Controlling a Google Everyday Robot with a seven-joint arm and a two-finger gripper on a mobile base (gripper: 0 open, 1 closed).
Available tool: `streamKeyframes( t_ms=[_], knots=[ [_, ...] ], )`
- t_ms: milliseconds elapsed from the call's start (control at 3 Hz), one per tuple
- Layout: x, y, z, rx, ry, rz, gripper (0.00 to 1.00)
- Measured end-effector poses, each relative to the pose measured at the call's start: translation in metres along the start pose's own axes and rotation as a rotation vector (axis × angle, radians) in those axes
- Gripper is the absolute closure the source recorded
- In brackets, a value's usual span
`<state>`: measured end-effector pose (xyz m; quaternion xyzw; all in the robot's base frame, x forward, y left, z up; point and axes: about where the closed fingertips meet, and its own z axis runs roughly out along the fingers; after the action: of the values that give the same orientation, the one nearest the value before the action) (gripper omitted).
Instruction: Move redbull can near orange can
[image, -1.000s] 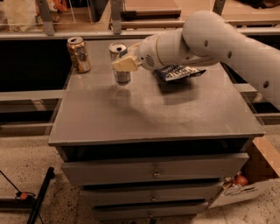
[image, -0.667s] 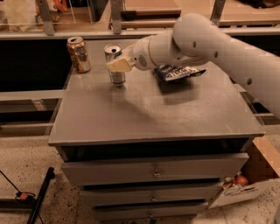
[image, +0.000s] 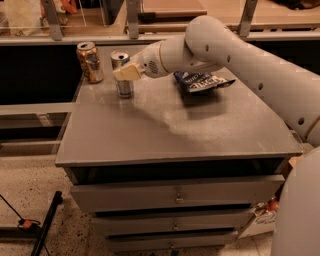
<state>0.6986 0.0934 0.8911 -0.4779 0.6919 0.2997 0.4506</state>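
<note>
Next, I release the redbull can from my gripper on the grey cabinet top, next to the orange can (image: 117, 89), facing the snack bag.
The redbull can (image: 123, 88), slim and silver with a silver top, stands upright at the back left of the grey cabinet top (image: 165, 130). My gripper (image: 123, 71) is shut on its middle, with a beige finger (image: 128, 73) across the can's front. The orange can (image: 90, 62), shorter with orange-gold mottled sides, stands at the back left corner, a short gap to the left of the redbull can. My white arm reaches in from the right.
A dark blue snack bag (image: 202, 81) lies at the back of the top, right of the gripper. The cabinet has drawers (image: 175, 197) below. A shelf rail runs behind it. A black stand leg (image: 45, 227) lies on the floor at lower left.
My gripper has carried the redbull can leftward along the back of the top, closing most of the gap to the orange can.
</note>
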Motion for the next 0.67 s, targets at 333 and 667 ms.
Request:
streamKeyframes(
  t_ms=[333,667],
  knots=[
    [-0.007,-0.0041,0.0031,-0.004,-0.002,-0.012,1.0],
    [-0.0135,-0.0065,0.0095,-0.023,-0.002,-0.031,1.0]
  ],
)
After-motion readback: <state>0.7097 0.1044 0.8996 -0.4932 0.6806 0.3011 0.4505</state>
